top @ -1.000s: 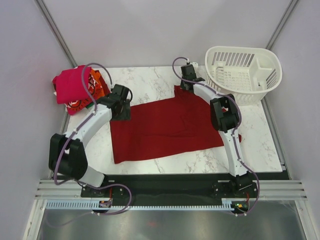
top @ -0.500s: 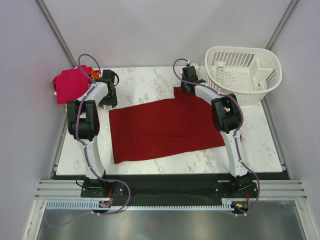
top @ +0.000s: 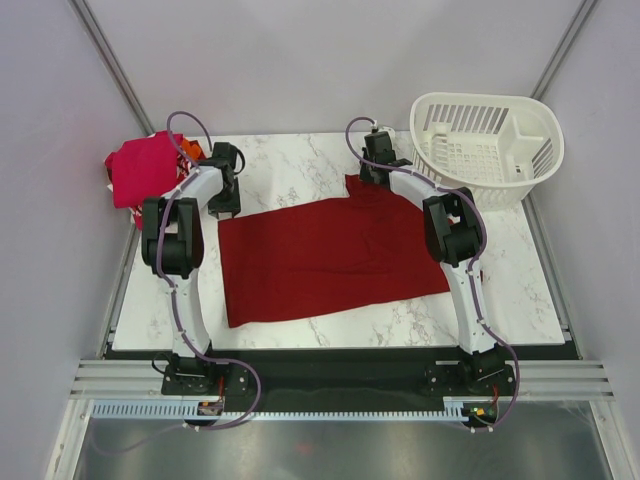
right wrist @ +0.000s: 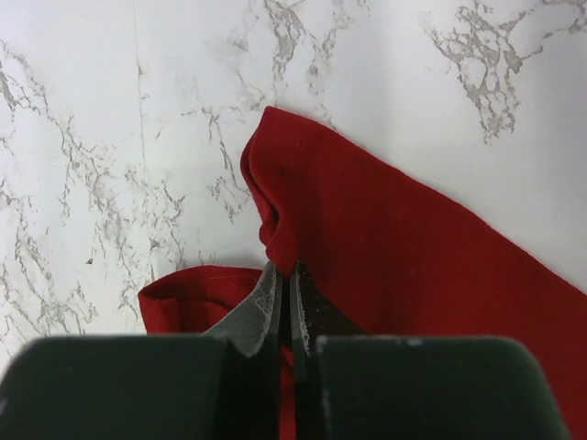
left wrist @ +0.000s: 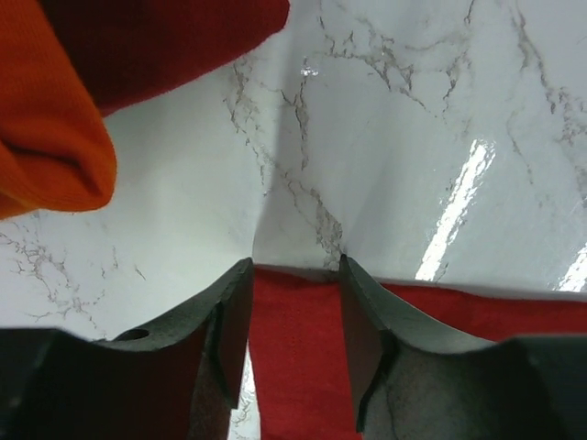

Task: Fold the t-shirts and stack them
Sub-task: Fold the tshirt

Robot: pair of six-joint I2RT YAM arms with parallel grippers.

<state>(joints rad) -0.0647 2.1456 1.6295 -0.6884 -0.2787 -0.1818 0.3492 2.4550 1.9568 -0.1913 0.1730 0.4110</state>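
My right gripper is going to let go of the dark red t-shirt's far corner, now held in a raised fold, just inside the shirt's near edge (top: 410, 280), toward the side of the basket.
A dark red t-shirt (top: 330, 255) lies spread flat across the marble table (top: 300, 160). My left gripper (top: 224, 206) is at its far left corner. In the left wrist view, the left gripper (left wrist: 293, 280) is open and the cloth's edge (left wrist: 293, 348) lies between the fingers (left wrist: 362, 312), unpinched. My right gripper (top: 371, 179) holds the far right corner. The right wrist view shows the right gripper (right wrist: 286, 273) shut on a raised fold of the shirt (right wrist: 413, 247). A pile of magenta, orange and red t-shirts (top: 142, 168) sits at the far left.
A white slotted basket (top: 490, 135) stands at the table's far right corner. In the left wrist view, the pile's orange shirt (left wrist: 46, 119) and a red one (left wrist: 165, 37) lie just beyond the left gripper. Grey walls enclose the table on three sides.
The left arm has swung its elbow up and in, with its gripper settling at the shirt's far left corner and its jaws narrowing. The right gripper has stayed shut on its corner.
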